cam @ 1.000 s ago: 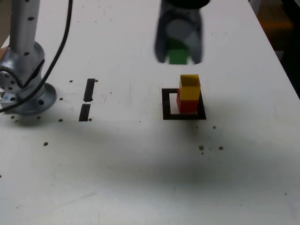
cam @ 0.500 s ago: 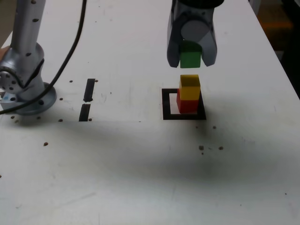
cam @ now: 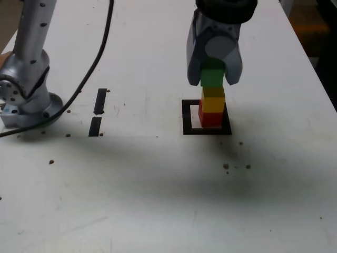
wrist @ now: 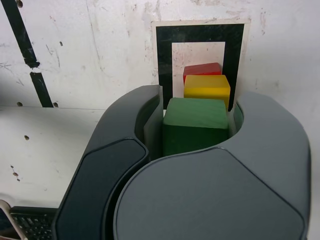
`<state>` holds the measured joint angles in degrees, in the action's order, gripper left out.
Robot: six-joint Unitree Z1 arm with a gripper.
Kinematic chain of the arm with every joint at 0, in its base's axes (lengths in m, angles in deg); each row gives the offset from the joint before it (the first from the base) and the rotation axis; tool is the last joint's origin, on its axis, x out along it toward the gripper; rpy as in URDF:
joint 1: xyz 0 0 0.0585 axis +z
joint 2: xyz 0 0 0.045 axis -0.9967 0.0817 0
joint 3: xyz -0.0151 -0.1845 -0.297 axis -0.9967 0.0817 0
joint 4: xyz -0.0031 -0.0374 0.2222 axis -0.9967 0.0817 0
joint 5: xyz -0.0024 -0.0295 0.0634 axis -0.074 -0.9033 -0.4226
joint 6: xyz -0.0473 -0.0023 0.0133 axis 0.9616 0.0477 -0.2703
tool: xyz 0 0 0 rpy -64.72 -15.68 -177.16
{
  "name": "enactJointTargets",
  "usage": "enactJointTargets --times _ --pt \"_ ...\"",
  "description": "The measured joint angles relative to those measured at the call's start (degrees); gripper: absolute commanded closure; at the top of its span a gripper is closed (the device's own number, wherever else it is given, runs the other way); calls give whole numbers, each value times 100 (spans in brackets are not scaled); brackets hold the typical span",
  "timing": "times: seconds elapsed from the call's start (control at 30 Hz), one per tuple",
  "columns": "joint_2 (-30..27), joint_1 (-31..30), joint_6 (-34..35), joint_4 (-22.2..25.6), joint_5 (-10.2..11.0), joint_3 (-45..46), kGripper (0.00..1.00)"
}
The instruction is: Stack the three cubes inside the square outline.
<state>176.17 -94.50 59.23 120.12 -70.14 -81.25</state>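
The robot's gripper will release the green cube squarely on top of the yellow cube (cam: 215, 91) (wrist: 206, 90), finishing the stack above the red cube.
The red cube (cam: 211, 118) stands in the black square outline (cam: 187, 117), toward the outline's right side in the exterior view. The yellow cube (cam: 212, 100) sits on top of it. My gripper (cam: 213, 78) is shut on the green cube (cam: 212, 77), which rests on or just above the yellow one. From the wrist view the green cube (wrist: 195, 122) is clamped between the two dark jaws of my gripper (wrist: 196, 125), with the yellow cube (wrist: 207, 88), the red cube (wrist: 202, 69) and the outline (wrist: 164, 55) below it.
Two short black tape strips (cam: 98, 112) lie at the exterior view's left of the outline. The arm's metal base (cam: 26, 100) and a black cable (cam: 89, 68) stand at the far left. The white table's right edge (cam: 316, 68) runs close by.
My gripper has come down and slightly right with the green cube, from well above the stack to the top of the yellow cube.
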Motion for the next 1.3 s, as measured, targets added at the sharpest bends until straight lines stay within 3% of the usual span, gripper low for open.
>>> enactJointTargets --times 0.27,0.57,0.7,0.93,1.3 --pt "140 0 -11 -53 -37 15 76" --pt "227 0 -79 -121 -65 12 64" --pt "238 0 -119 -121 -120 12 49" --pt "288 2 -157 -119 -177 6 14" --pt "233 2 -33 -48 -106 -19 6"
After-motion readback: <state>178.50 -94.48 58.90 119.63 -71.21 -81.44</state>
